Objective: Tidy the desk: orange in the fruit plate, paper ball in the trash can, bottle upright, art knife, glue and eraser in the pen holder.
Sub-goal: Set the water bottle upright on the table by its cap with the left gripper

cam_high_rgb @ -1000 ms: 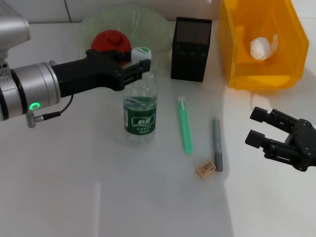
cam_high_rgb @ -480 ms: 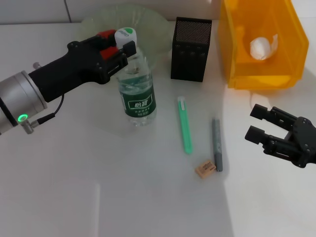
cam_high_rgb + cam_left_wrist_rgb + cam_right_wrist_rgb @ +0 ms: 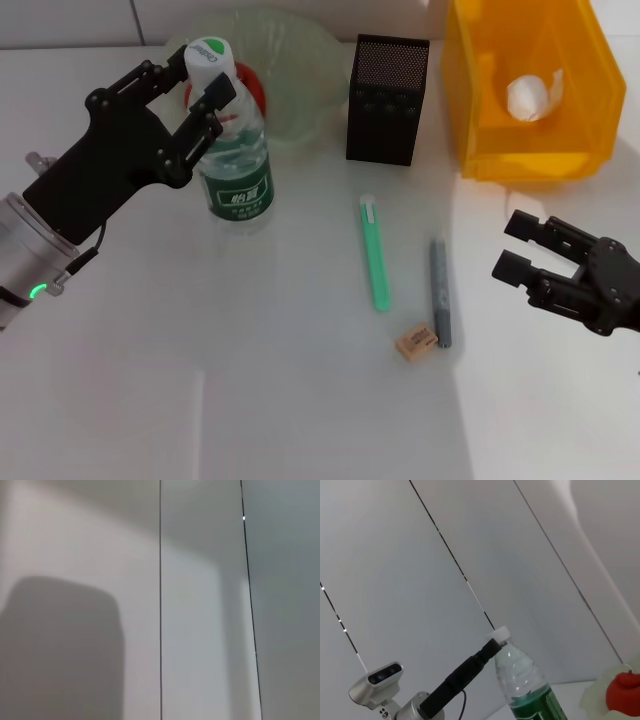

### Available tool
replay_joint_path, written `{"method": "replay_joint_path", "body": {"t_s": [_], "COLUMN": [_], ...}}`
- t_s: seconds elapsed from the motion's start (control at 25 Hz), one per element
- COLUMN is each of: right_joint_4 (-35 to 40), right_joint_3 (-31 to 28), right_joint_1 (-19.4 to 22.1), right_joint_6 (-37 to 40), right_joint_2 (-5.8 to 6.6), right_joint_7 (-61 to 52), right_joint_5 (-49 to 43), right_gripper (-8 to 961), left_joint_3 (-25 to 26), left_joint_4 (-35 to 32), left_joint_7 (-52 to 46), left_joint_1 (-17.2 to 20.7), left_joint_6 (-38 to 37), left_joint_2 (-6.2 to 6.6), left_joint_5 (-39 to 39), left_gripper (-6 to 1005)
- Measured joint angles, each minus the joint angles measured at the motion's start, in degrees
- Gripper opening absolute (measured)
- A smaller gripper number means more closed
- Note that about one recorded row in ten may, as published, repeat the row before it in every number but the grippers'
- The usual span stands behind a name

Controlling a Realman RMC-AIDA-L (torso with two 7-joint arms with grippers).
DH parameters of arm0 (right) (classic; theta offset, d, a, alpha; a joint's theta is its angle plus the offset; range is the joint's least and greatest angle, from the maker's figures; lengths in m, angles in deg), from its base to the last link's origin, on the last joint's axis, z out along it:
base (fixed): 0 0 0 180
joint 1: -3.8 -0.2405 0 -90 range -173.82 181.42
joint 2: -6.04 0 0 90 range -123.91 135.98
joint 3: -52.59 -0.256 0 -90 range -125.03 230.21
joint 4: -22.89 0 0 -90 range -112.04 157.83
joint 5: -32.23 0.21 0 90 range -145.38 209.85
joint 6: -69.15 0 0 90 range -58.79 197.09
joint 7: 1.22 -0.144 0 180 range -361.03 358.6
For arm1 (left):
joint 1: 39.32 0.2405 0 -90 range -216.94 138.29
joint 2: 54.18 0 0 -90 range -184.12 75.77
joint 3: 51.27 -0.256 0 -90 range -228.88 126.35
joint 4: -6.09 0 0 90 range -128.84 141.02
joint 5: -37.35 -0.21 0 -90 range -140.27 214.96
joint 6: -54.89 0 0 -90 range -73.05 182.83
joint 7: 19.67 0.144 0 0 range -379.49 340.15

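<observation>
My left gripper will set the bottle down upright on the table (image 3: 216, 207) in front of the green glass plate.
The clear bottle (image 3: 234, 165) with a green label and white cap is held upright above the table in front of the plate. My left gripper (image 3: 203, 82) is shut on its neck; both also show in the right wrist view, the bottle (image 3: 526, 692) and the gripper (image 3: 492, 646). A red-orange fruit (image 3: 253, 87) lies in the green glass plate (image 3: 295, 50) behind the bottle. The white paper ball (image 3: 530, 95) lies in the yellow bin (image 3: 480, 120). The green art knife (image 3: 375, 250), grey glue stick (image 3: 438, 290) and eraser (image 3: 415, 341) lie on the table. My right gripper (image 3: 510, 245) is open and empty at the right.
The black mesh pen holder (image 3: 388, 98) stands between the plate and the bin. The left wrist view shows only a wall. The knife, glue and eraser lie close together in the table's middle, left of my right gripper.
My left gripper has carried the bottle left and back, toward the plate. My right arm has hardly moved.
</observation>
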Motion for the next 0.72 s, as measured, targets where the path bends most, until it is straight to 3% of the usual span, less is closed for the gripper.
{"method": "replay_joint_path", "body": {"t_s": [0.28, 0.48, 0.72], "right_joint_4": [-1.2, -2.9, -3.0], "right_joint_3": [0.1, 0.0, 0.0], "right_joint_1": [-1.0, -1.2, -1.2], "right_joint_6": [-0.1, -0.2, -0.2], "right_joint_2": [0.00, 0.00, 0.00], "right_joint_7": [0.3, 2.2, 2.3], "right_joint_5": [-0.1, -0.2, -0.2], "right_gripper": [838, 839, 839], "left_joint_3": [0.1, 0.1, 0.0], "left_joint_4": [3.6, 9.4, 9.8], "left_joint_7": [5.1, 10.8, 12.3], "left_joint_1": [-1.7, -5.0, -5.7], "left_joint_6": [-0.3, 1.3, 3.2], "left_joint_2": [-0.16, -0.19, -0.20], "left_joint_5": [0.8, 5.4, 5.6], "left_gripper": [433, 433, 431]}}
